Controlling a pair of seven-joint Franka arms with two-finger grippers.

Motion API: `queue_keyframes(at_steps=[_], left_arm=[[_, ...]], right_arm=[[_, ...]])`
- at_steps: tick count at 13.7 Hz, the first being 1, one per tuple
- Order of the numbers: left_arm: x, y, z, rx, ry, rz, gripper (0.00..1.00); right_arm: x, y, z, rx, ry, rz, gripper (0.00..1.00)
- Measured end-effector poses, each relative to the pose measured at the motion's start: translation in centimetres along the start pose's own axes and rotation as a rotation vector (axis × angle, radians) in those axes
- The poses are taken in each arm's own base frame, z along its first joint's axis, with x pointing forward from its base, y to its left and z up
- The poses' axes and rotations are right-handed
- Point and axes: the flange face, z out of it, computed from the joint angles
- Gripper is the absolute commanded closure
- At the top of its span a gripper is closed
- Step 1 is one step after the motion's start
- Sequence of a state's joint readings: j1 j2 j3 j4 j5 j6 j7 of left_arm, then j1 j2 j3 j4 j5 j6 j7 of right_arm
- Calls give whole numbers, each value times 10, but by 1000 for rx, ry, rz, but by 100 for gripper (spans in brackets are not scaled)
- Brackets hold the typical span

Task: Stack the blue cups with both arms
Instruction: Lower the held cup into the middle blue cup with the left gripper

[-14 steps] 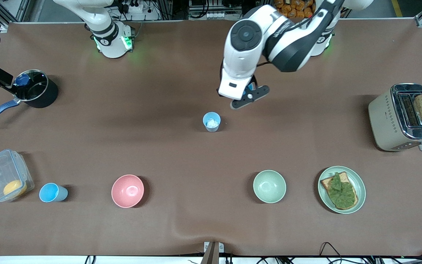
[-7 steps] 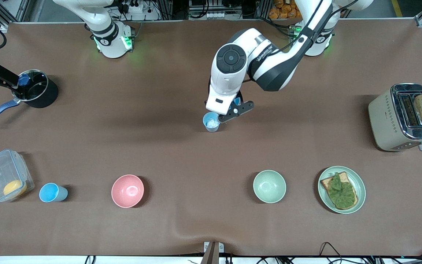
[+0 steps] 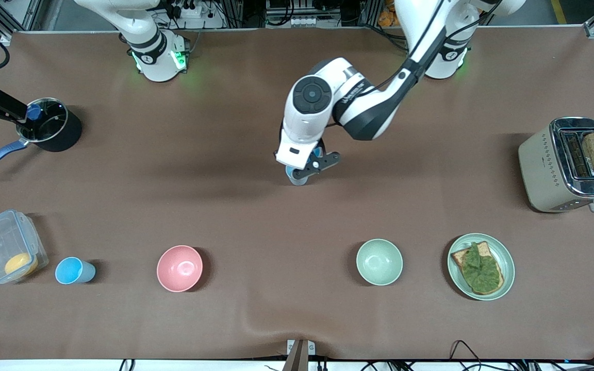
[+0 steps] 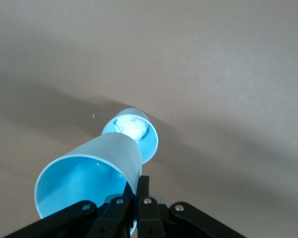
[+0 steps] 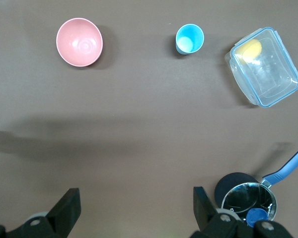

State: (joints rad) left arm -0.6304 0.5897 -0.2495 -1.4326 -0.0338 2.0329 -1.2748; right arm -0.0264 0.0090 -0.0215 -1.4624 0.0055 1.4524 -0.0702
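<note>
Next, my left gripper releases the light-blue cup inside the standing blue cup (image 3: 298,172) (image 4: 132,131) at the middle of the table. The light-blue cup is held tilted just above it.
My left gripper (image 3: 304,167) is shut on the wall of a light-blue cup (image 4: 89,178), one finger inside and one outside. It holds that cup tilted, just above a second blue cup (image 4: 134,131) that stands at the table's middle with something white inside. In the front view the gripper hides most of this standing cup (image 3: 297,181). A third blue cup (image 3: 72,270) stands near the front edge at the right arm's end; it also shows in the right wrist view (image 5: 189,38). My right gripper (image 5: 134,203) is open and empty, high over the table.
A pink bowl (image 3: 179,268) and a pale green bowl (image 3: 379,262) sit near the front edge. A clear box (image 3: 8,247) stands beside the third cup. A black pot (image 3: 49,123), a plate with toast (image 3: 503,281) and a toaster (image 3: 567,165) stand at the table's ends.
My left arm has come down and moved toward the right arm's end with the held cup, from beside the middle cup to right over it. The right arm has moved slightly toward the table's middle.
</note>
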Motion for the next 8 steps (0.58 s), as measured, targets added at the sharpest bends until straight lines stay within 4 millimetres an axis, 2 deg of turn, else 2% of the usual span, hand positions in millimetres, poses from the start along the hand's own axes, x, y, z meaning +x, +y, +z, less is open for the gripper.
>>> queue_keyframes(at_steps=[2, 8], left_arm=[[-6, 4, 3, -5, 0, -5, 100], [1, 4, 21, 9, 11, -7, 100]], right_arm=[[0, 0, 0, 0, 0, 0, 0], [1, -1, 1, 0, 2, -2, 0]])
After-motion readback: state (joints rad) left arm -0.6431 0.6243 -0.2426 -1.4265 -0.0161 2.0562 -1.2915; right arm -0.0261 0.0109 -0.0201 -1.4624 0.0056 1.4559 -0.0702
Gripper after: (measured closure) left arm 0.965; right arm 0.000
